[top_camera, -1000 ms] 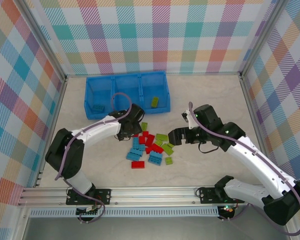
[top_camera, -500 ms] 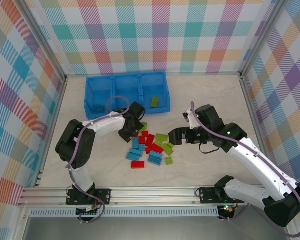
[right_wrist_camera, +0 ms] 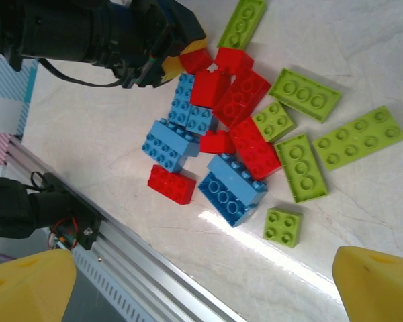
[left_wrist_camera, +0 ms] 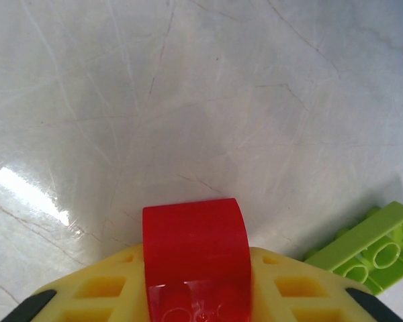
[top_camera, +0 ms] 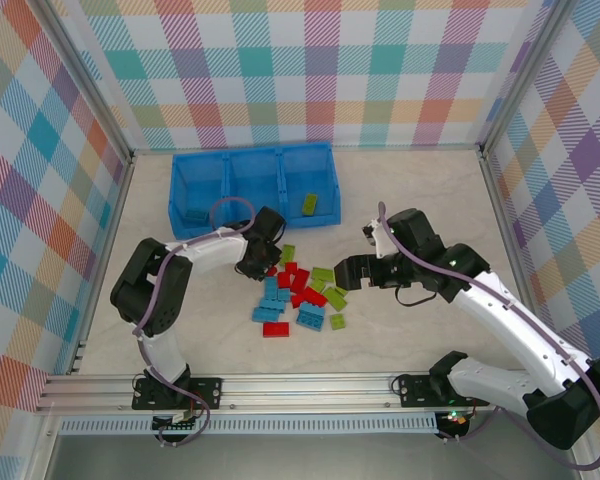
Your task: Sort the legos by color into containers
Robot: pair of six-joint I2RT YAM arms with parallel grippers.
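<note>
Next, I let go of the red brick with my left gripper in the empty middle compartment of the blue tray (top_camera: 269,203).
The legos lie in a loose pile (top_camera: 300,295) of red, light blue and lime green bricks on the table's middle. My left gripper (top_camera: 264,262) is at the pile's upper left edge, low over the table. In the left wrist view its yellow fingers (left_wrist_camera: 97,292) are shut on a red brick (left_wrist_camera: 193,245), and a lime green brick (left_wrist_camera: 369,245) lies just to the right. My right gripper (top_camera: 352,270) hovers open at the pile's right side, its yellow fingertips (right_wrist_camera: 27,288) wide apart above a blue brick (right_wrist_camera: 232,188) and a small green one (right_wrist_camera: 283,226).
The blue tray (top_camera: 250,160) stands behind the pile. One green brick (top_camera: 308,204) lies in its right compartment and a blue one in its left. An aluminium rail (right_wrist_camera: 121,255) runs along the table's near edge. Plaid walls close in three sides.
The left arm's elbow has swung slightly right and its base link has turned, while its gripper stayed at the pile's upper left edge. The right gripper has barely moved.
</note>
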